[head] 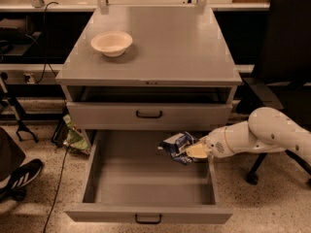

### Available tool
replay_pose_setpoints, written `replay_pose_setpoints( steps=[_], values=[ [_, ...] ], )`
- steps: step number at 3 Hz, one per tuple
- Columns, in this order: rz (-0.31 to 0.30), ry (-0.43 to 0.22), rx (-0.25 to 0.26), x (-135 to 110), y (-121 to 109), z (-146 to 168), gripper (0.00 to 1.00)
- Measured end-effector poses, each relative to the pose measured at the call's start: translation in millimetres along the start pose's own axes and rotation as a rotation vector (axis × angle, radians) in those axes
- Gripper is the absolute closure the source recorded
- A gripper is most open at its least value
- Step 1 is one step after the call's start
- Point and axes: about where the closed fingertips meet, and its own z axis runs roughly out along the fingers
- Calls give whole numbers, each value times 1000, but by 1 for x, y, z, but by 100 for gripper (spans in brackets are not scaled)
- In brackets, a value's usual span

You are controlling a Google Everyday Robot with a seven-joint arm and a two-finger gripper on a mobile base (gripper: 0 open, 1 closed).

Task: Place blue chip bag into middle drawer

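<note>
The robot's gripper will release the blue chip bag on the open drawer's bottom, about midway from front to back [169, 175].
The blue chip bag [176, 146] is crumpled, dark blue and white, held over the back right part of the open middle drawer [146, 212]. My gripper [196, 151] comes in from the right on a white arm and is shut on the bag's right side, above the drawer's right wall. The drawer is pulled fully out, a deep grey tray with a small black loop handle [147, 219] on its front. The bag hangs well above the drawer floor.
A cream bowl [111, 43] sits on the grey cabinet top [184, 47]. The upper drawer front [148, 114] is shut. A green bag [75, 137] lies on the floor left of the cabinet. A black chair [286, 57] stands at right, a shoe [22, 174] at left.
</note>
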Motion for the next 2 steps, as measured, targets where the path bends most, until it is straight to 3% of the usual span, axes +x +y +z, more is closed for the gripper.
replay_pose_setpoints(
  steps=[2],
  values=[
    [138,46,-103,75,-6,86,100]
  ],
)
